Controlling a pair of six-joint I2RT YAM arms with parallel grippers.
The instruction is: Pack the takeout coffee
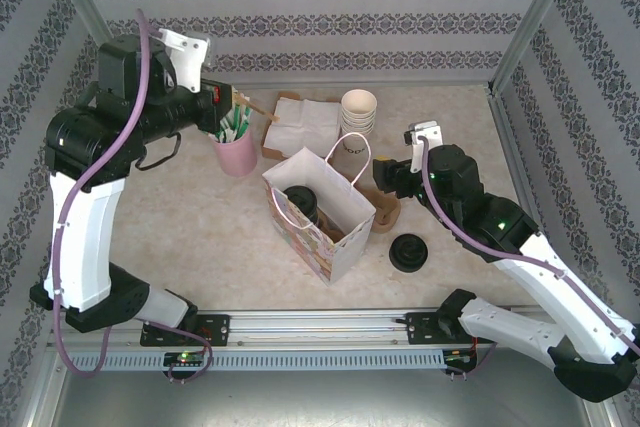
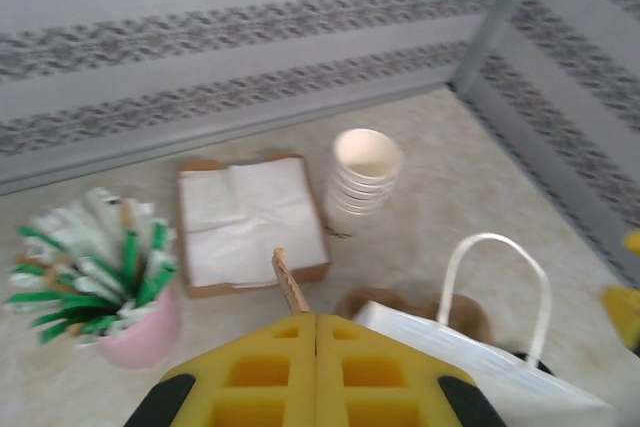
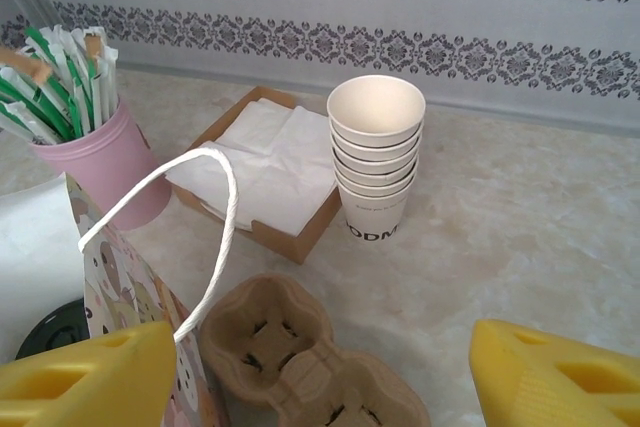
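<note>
The robot's left gripper needs to release the thin wooden stirrer inside the white paper bag [image 1: 330,224], next to the takeout coffee with the black lid.
The takeout coffee [image 1: 300,203] stands inside the open white paper bag [image 1: 322,219]; its black lid [image 3: 48,327] shows behind the bag's patterned wall [image 3: 112,282]. My left gripper [image 1: 234,100] hangs raised over the pink cup, shut [image 2: 316,319] on a thin wooden stirrer [image 2: 289,284] that sticks out past its fingertips. To the right of the bag, my right gripper [image 1: 386,183] is open [image 3: 315,347] above the brown cardboard cup carrier [image 3: 290,357], with nothing between its fingers.
A pink cup of green-and-white sachets [image 1: 237,150] stands left of the bag. Behind the bag sit a tray of napkins [image 1: 302,123] and a stack of lidless white cups [image 1: 359,111]. A loose black lid [image 1: 408,252] lies front right. Patterned walls enclose the table.
</note>
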